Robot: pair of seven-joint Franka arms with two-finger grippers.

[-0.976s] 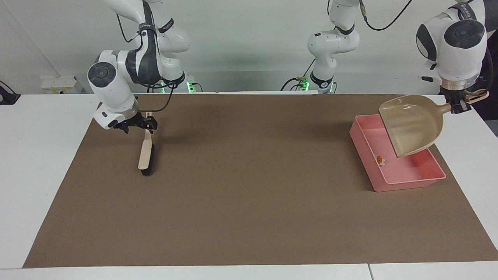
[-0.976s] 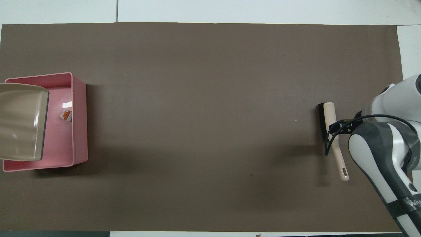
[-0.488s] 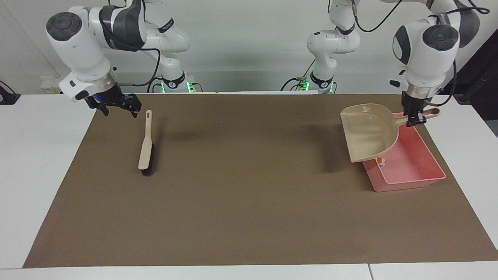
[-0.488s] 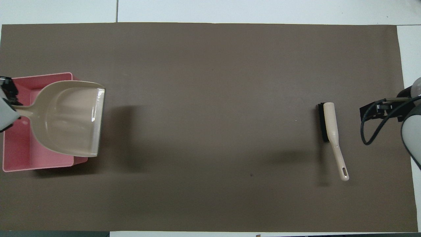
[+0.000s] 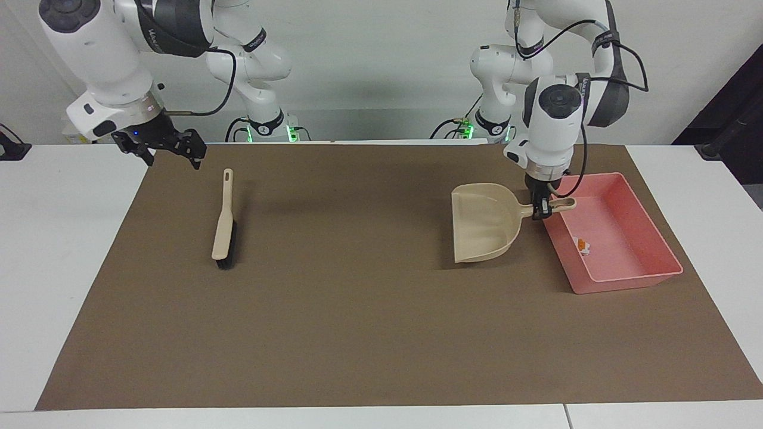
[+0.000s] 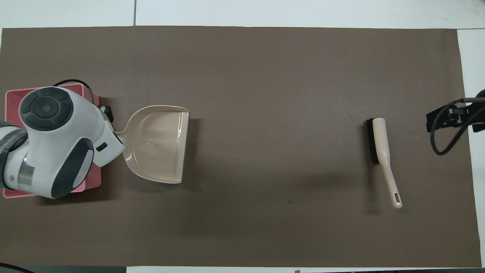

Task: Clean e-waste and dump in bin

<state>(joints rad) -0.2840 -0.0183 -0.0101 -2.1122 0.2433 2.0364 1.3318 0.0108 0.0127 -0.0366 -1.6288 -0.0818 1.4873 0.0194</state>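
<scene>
My left gripper will release the beige dustpan on the brown mat [image 6: 175,147] next to the pink bin, toward the brush.
The pink bin [image 5: 620,280] stands on the brown mat at the left arm's end of the table. A small white and orange piece of litter [image 5: 583,245] lies inside it. My left gripper [image 5: 543,208] is shut on the handle of the beige dustpan [image 5: 483,223], which sits level, low at the mat beside the bin, toward the table's middle. From overhead the left arm covers most of the bin [image 6: 11,96], and the dustpan [image 6: 159,144] shows beside it. My right gripper [image 5: 162,149] hangs open and holds nothing, over the mat's end edge near the brush.
A beige hand brush [image 5: 223,220] with black bristles lies on the mat toward the right arm's end, its handle pointing at the robots; overhead the brush [image 6: 380,151] shows the same way. The right gripper [image 6: 451,117] shows beside it at the mat's edge.
The left arm swung the dustpan from its tilt over the bin down to the mat beside it and levelled it. The right gripper rose off the brush handle toward the table's end.
</scene>
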